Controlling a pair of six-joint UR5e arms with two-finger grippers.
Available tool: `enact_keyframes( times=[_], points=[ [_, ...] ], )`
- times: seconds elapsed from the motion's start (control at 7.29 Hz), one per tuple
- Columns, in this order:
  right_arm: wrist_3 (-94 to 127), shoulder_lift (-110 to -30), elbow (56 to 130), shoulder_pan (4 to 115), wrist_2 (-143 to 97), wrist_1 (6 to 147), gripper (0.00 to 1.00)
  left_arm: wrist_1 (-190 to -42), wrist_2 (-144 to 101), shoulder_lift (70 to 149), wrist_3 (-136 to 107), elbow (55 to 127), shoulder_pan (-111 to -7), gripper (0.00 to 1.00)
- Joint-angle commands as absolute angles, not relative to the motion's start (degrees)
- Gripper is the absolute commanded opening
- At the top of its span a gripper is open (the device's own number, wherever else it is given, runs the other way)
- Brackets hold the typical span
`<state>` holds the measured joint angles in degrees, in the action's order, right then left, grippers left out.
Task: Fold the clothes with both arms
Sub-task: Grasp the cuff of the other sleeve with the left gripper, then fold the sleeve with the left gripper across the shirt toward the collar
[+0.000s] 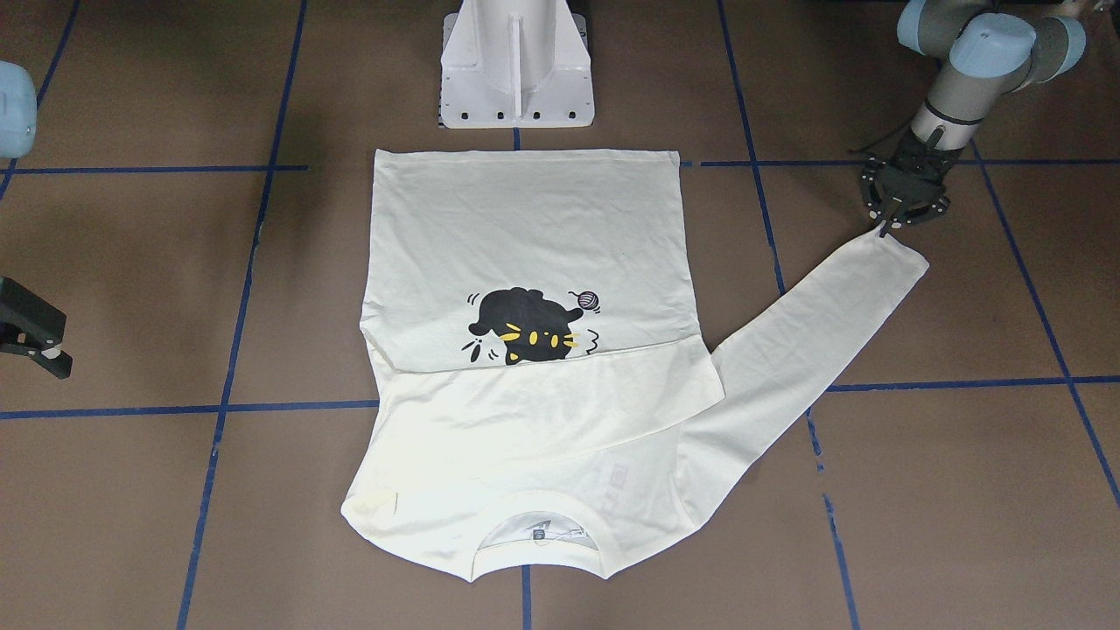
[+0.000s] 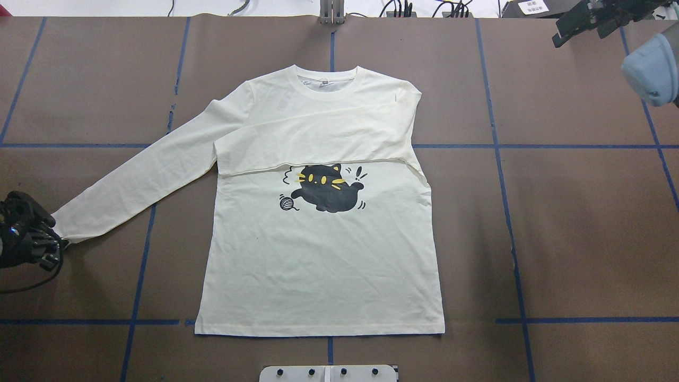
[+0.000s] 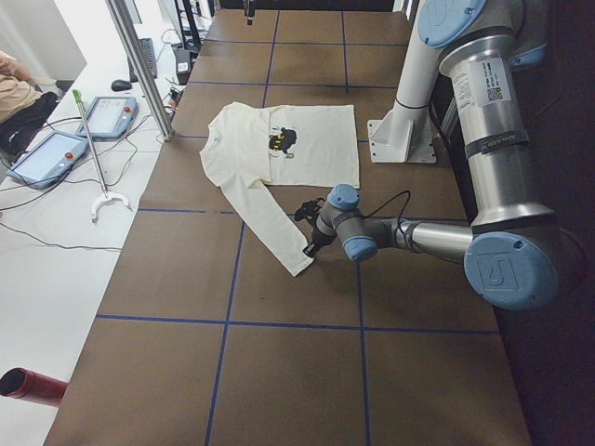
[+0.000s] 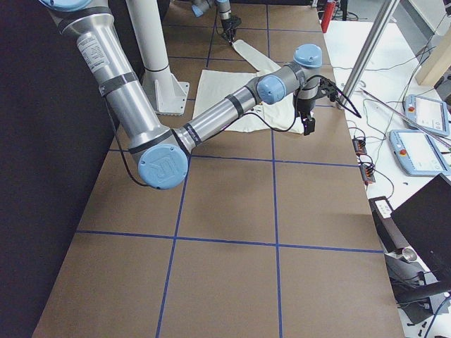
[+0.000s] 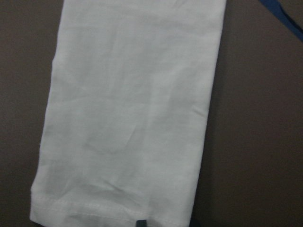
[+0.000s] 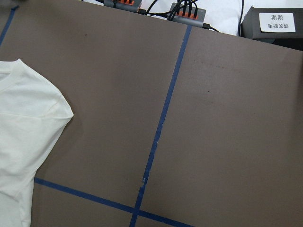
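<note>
My left gripper is going to bring the stretched-out sleeve's cuff, now low on the table, to the folded sleeve (image 1: pixel 416 388). It will release the cuff there, by the shirt's opposite side edge.
The cream T-shirt (image 2: pixel 318 254) lies flat, cat print up, collar toward the far edge. One sleeve is folded across the chest (image 2: pixel 318 138). The other sleeve (image 2: pixel 143 180) stretches out toward my left gripper (image 2: pixel 61 243). That gripper (image 1: pixel 884 229) sits low on the table, shut on the edge of the sleeve's cuff (image 5: pixel 113 203). My right gripper (image 2: pixel 562 32) hangs above the table beyond the shirt's far shoulder (image 6: pixel 23 123). It looks open and empty; its fingers do not show in its wrist view.
The white pedestal base (image 1: pixel 516 70) stands at the shirt's hem side. Blue tape lines (image 2: pixel 498 159) grid the brown tabletop. Cables and plugs (image 2: pixel 403 8) line the far edge. Teach pendants (image 3: pixel 56 153) and a person's arm (image 3: pixel 14 93) are beside the table.
</note>
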<state>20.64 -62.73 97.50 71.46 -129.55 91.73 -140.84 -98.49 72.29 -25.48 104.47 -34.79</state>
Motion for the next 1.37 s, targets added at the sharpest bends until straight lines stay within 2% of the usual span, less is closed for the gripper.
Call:
enact_keyframes(
  times=[0.0,0.14,0.82,1.1,1.23],
  points=[
    [20.7,-62.7,97.4,71.5,-129.6,91.9,1.0,-140.6,-96.9,73.3,-25.3,107.2,-35.9,0.0],
    [20.7,-62.8,97.4,71.5,-129.6,91.9,1.0,-139.2,-97.2,76.7,-25.3,107.7,-39.2,0.0],
    [20.9,-63.3,97.4,72.2,-129.6,92.5,1.0,-101.8,-95.9,115.9,-29.7,105.6,-46.9,0.0],
    [21.1,-63.1,97.4,72.7,-129.6,93.1,1.0,-94.5,-88.8,128.8,-33.6,102.2,-46.5,0.0],
    [21.2,-63.1,97.3,73.0,-129.6,93.1,1.0,-92.4,-84.8,137.5,-36.7,96.0,-46.1,0.0]
  ],
)
